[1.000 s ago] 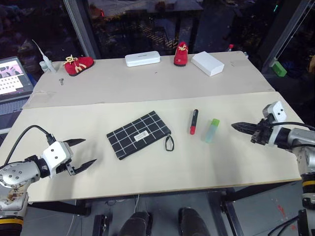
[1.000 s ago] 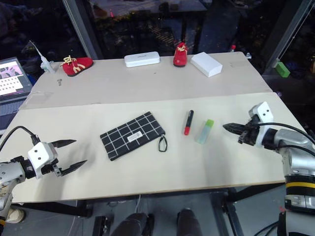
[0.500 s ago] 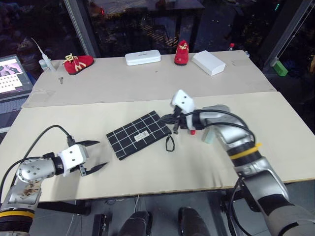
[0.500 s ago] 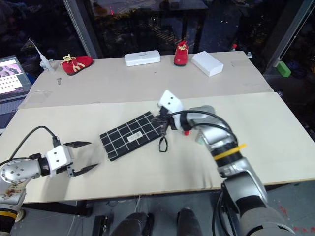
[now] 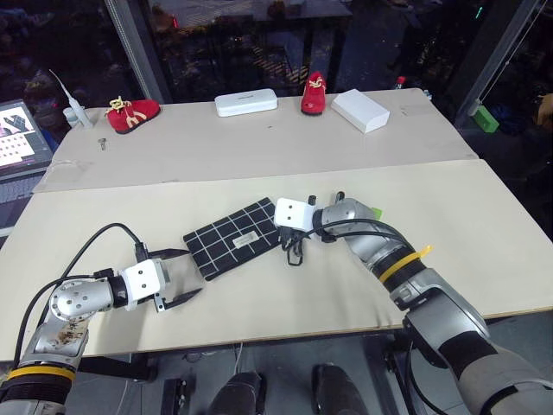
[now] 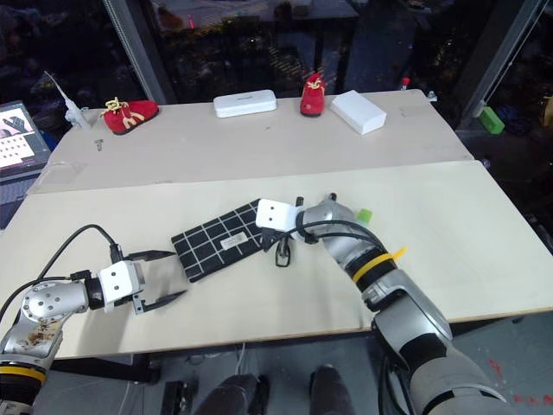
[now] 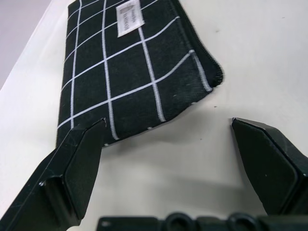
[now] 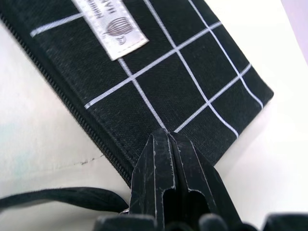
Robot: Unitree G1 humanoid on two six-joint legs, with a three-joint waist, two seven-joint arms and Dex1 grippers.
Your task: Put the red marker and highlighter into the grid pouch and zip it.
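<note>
My right gripper is on the pouch's fabric beside the zipper's pull strap. My left gripper needs to grip the pouch's other end before my right gripper takes the pull strap point(image 5: 295, 255).
The grid pouch point(image 5: 233, 239) lies flat mid-table, black with white lines and a white label point(image 8: 109, 28). Its black wrist loop point(image 5: 296, 253) trails off the right end. My right gripper point(image 5: 285, 233) is shut, its tips point(image 8: 167, 139) resting on the pouch's fabric beside the zipper point(image 8: 57, 91), near the loop end. My right forearm covers most of the red marker; only its black end point(image 5: 340, 196) pokes out. A green bit of the highlighter point(image 6: 366, 213) shows behind that arm. My left gripper point(image 5: 180, 275) is open just short of the pouch's left corner point(image 7: 144, 91), with nothing between its fingers point(image 7: 72, 178).
Along the back of the table stand two red miniature shoes point(image 5: 134, 112) point(image 5: 315, 93) and two white cases point(image 5: 246, 103) point(image 5: 363, 111). A laptop point(image 5: 17, 143) sits off the left edge, and a green block point(image 5: 486, 118) lies beyond the right corner.
My right arm has swung from the table's right side across to the pouch's loop end, covering the marker and highlighter. The left gripper has edged right toward the pouch, still open.
</note>
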